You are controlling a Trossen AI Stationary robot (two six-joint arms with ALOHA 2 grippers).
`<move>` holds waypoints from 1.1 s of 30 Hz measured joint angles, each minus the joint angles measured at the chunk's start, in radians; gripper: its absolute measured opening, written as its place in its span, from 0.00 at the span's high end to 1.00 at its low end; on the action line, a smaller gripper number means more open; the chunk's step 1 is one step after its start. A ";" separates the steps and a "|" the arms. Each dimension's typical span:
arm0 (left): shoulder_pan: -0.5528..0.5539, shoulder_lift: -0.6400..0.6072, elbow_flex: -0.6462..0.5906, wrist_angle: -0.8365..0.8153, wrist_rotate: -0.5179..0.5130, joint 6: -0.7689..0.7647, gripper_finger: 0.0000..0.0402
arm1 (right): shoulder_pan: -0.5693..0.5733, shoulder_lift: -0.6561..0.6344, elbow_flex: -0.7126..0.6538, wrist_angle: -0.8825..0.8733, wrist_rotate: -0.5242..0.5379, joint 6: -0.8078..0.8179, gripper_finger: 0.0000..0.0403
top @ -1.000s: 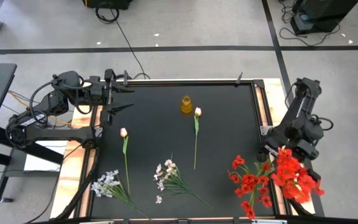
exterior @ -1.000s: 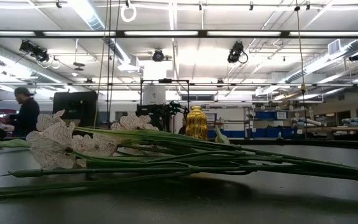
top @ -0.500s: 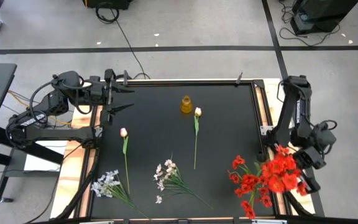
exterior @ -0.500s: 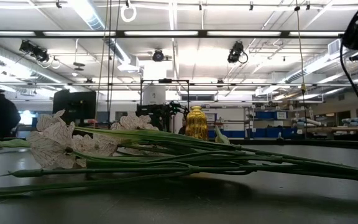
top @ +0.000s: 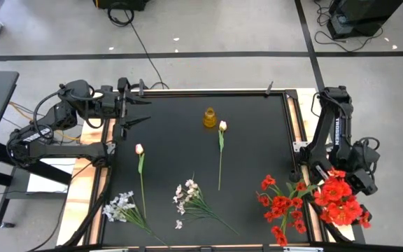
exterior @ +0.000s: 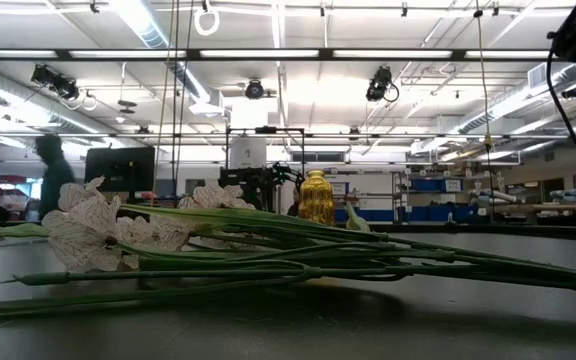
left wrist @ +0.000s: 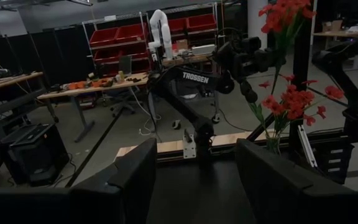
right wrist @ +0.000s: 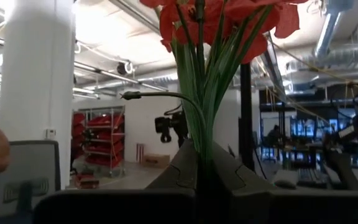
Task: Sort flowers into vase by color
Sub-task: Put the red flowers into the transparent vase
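Note:
My right gripper should open and take the stems nearer the blossoms [right wrist: 205, 87], because it pinches the upright red flowers low on their stems, far below the blossoms.
My right gripper [right wrist: 201, 180] is over the table's right edge, shut on a bunch of red flowers [top: 339, 201] that stands upright with its blossoms uppermost [left wrist: 284, 14]. A second red bunch [top: 282, 206] stands upright near the table's near right corner. Two pink tulips [top: 221, 150] [top: 140, 168] and two white sprays [top: 189, 198] [top: 122, 208] lie on the black mat. The small yellow vase [top: 209, 117] stands near the far edge. My left gripper [top: 140, 110] is open at the far left corner, touching nothing. My right gripper pinches the red bunch by its green stems [right wrist: 201, 152] between its two fingers, below the blossoms. The fingers lie across the stems. The bunch is upright and lifted clear, with the lower stem ends [left wrist: 270, 134] hanging below the hold.
The wooden table frame [top: 294, 126] runs along the right side next to my right arm. In the low view the white sprays [exterior: 98, 230] lie close to the camera, with the vase [exterior: 316, 197] behind them. A person [exterior: 53, 175] stands far off in the room.
My right arm has swung the red bunch: the blossoms went first toward the table's left, nearer the standing bunch, then back out past the right edge. The wrist has turned. The gripper has stayed shut on the stems.

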 joint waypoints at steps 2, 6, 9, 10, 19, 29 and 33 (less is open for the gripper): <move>0.000 0.000 0.000 0.000 0.000 0.000 0.44 | -0.002 0.009 -0.001 -0.012 -0.001 -0.004 0.96; 0.000 0.000 0.000 0.000 0.000 0.000 0.44 | -0.016 0.050 -0.034 0.022 -0.003 0.012 0.95; 0.000 0.000 0.000 0.000 0.000 0.000 0.44 | -0.023 0.090 -0.066 0.134 -0.002 0.005 0.95; 0.000 0.000 0.000 0.000 0.000 0.000 0.44 | -0.026 0.103 -0.074 0.167 -0.002 -0.001 0.95; 0.000 0.000 0.000 0.000 0.000 0.000 0.44 | -0.055 0.194 -0.113 0.301 -0.005 -0.046 0.94; 0.000 0.000 0.000 0.000 0.000 0.000 0.44 | -0.065 0.258 -0.129 0.361 -0.011 -0.037 0.89; 0.000 0.000 0.000 0.000 0.000 0.000 0.44 | -0.066 0.281 -0.129 0.383 -0.005 -0.037 0.88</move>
